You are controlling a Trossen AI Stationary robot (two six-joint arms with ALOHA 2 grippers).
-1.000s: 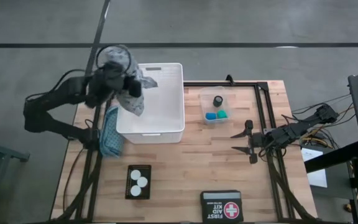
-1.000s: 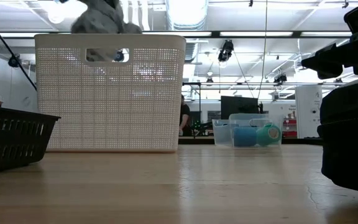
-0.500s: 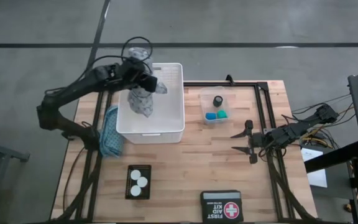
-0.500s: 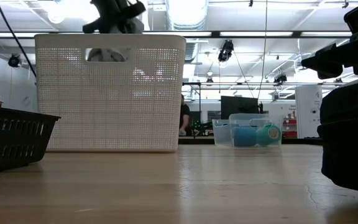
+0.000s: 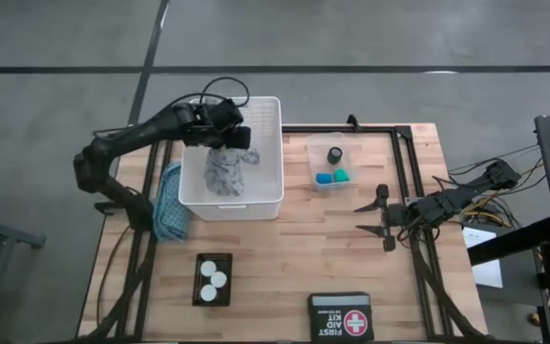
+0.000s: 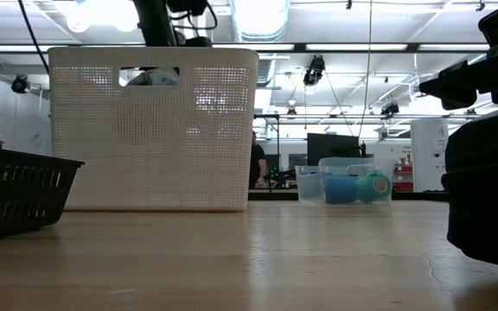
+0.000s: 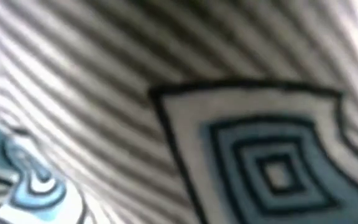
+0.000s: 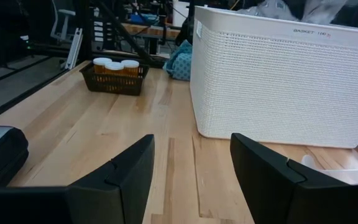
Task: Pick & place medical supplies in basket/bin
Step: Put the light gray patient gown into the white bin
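My left gripper has the grey-striped cloth. It will let go of it on the white basket's bottom, close to its near side point(image 5: 230, 182).
My left gripper point(image 5: 229, 139) hovers over the large white slotted basket point(image 5: 277, 153), shut on a grey-striped cloth with blue squares point(image 5: 222, 174). That cloth fills the left wrist view point(image 7: 179, 93) and shows through the basket's handle slot point(image 6: 150, 78). A second, teal cloth point(image 5: 168, 203) lies on the table against the basket's left wall. A clear tub point(image 5: 332, 164) holds black, blue and green round pieces. My right gripper point(image 5: 375, 218) waits open over the table's right part, touching nothing. My left gripper holds the striped cloth by its upper end point(image 5: 227, 153), coming from above. The wrist and the cloth itself hide the fingers, so the kind of pinch and the number of layers cannot be told. The cloth hangs below the gripper inside the basket.
A small black basket with white-capped pill bottles point(image 5: 214, 278) stands near the table's front left. The black first aid kit point(image 5: 339, 315) lies at the near edge. Bare wood lies between the basket and my right gripper point(image 8: 191, 174).
My left gripper has carried the striped cloth from above the basket's left wall toward the table's right, over the basket, and moved down. The cloth, first bunched high above the rim, now hangs inside the basket. The right arm has kept still.
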